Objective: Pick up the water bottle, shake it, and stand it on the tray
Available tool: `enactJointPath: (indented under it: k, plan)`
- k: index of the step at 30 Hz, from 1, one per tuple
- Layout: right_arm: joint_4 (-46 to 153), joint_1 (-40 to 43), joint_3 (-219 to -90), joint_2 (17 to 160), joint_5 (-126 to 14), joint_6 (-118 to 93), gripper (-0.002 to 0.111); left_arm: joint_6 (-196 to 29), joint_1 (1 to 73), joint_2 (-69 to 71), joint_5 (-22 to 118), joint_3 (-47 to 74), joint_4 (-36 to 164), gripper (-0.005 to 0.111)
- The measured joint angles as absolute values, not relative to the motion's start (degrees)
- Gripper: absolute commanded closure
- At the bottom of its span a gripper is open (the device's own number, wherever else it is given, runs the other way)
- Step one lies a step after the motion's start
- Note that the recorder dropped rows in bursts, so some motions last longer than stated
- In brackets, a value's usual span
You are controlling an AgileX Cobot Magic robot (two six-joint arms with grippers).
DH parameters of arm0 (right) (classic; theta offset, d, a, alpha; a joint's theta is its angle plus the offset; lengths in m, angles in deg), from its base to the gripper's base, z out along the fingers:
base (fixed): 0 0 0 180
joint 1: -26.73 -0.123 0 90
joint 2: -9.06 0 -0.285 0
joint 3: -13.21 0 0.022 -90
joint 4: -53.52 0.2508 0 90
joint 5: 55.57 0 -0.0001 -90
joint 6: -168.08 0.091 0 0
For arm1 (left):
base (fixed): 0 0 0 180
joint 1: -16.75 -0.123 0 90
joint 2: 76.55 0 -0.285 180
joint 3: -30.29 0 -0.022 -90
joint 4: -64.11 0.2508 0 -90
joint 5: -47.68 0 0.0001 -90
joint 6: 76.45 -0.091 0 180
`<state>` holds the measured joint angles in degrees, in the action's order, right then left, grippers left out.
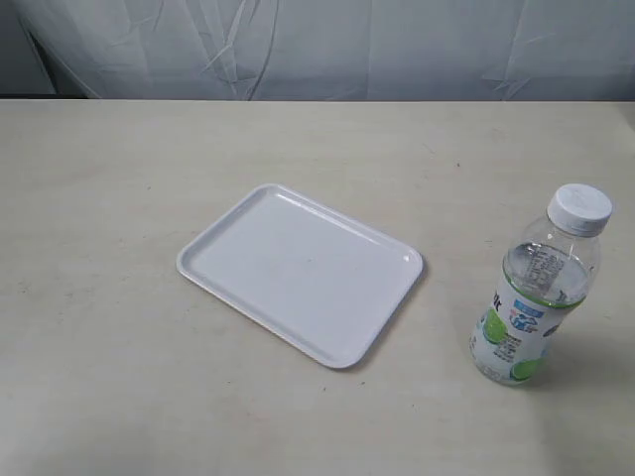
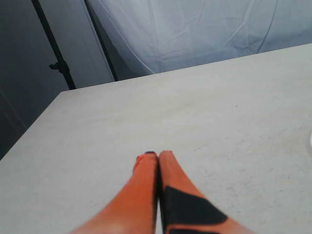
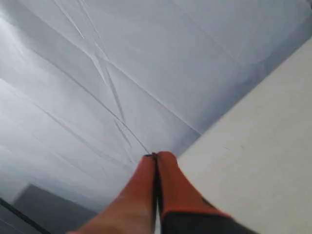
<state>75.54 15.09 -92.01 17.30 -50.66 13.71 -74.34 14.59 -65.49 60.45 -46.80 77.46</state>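
Observation:
The water bottle will be gripped by my right gripper around the middle of its label (image 1: 526, 319), well below the white cap.
The water bottle (image 1: 536, 293) stands upright on the table at the right, white cap on top, green-circled label around its lower half. The white tray (image 1: 301, 270) lies flat and empty in the middle, to the bottle's left and apart from it. Neither gripper shows in the exterior view. In the left wrist view my left gripper (image 2: 157, 156) is shut, its orange fingers pressed together over bare table. In the right wrist view my right gripper (image 3: 156, 157) is also shut with nothing held, pointing toward the curtain past the table edge. The bottle is out of both wrist views; only a sliver of the tray shows, at the right edge of the left one.
A pale table (image 1: 119, 198) carries everything. A white curtain (image 1: 327, 45) hangs behind its far edge. A dark stand pole (image 2: 54, 53) rises beyond the table corner in the left wrist view.

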Motion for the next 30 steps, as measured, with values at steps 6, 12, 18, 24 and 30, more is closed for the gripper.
enactJointPath:
  k: [6,12,18,24,30]
  plan:
    - [95.1,15.1,-98.8,17.2,-48.5,6.5,0.107,-74.3,14.6,-65.5,60.5,-46.8,77.5,0.107]
    - [72.3,15.1,-110.7,22.7,-50.5,-20.9,0.109,-74.3,14.6,-65.5,60.5,-46.8,77.5,0.107]
    - [58.0,15.0,-125.0,41.1,-40.0,-23.3,0.109,-74.3,14.6,-65.5,60.5,-46.8,77.5,0.107]
    - [44.8,14.1,-141.3,59.9,-24.3,-12.7,0.109,-74.3,14.6,-65.5,60.5,-46.8,77.5,0.107]
    - [35.2,14.0,-156.1,77.0,-0.9,5.5,0.109,-74.3,14.6,-65.5,60.5,-46.8,77.5,0.107]
